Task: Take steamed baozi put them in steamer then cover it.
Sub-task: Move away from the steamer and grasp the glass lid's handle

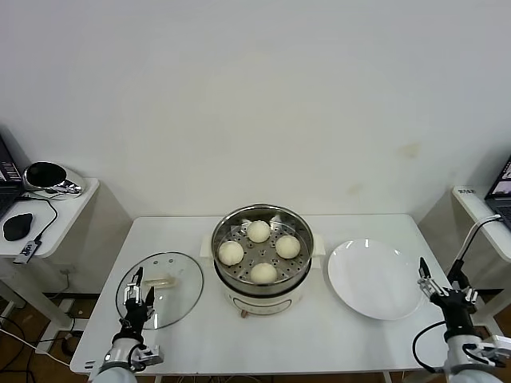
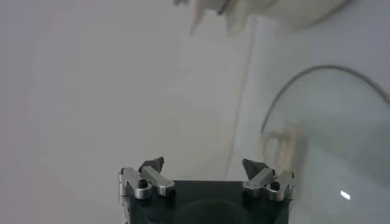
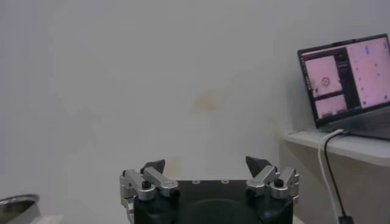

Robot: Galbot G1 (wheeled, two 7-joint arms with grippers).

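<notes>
The glass cover is next for my left gripper, which should move to it and close on the raised bar of its cream handle [image 1: 160, 282] [image 2: 265, 148].
Several cream-white baozi [image 1: 258, 231] lie on the perforated tray inside the steel steamer [image 1: 297, 222] at the table's middle. The glass cover [image 1: 180, 299] with its cream handle [image 1: 164, 281] lies flat on the table to the steamer's left. My left gripper [image 1: 141, 289] stands open at the cover's near left edge, holding nothing. In the left wrist view the gripper [image 2: 204, 164] faces the cover [image 2: 329, 134]. My right gripper [image 1: 439, 277] is open and empty at the table's right edge, seen also in the right wrist view [image 3: 206, 164].
An empty white plate [image 1: 375, 279] lies right of the steamer. A side table on the left carries a mouse [image 1: 17, 226] and a shiny device [image 1: 48, 177]. On the right a shelf holds a laptop [image 3: 347, 79] and a cable.
</notes>
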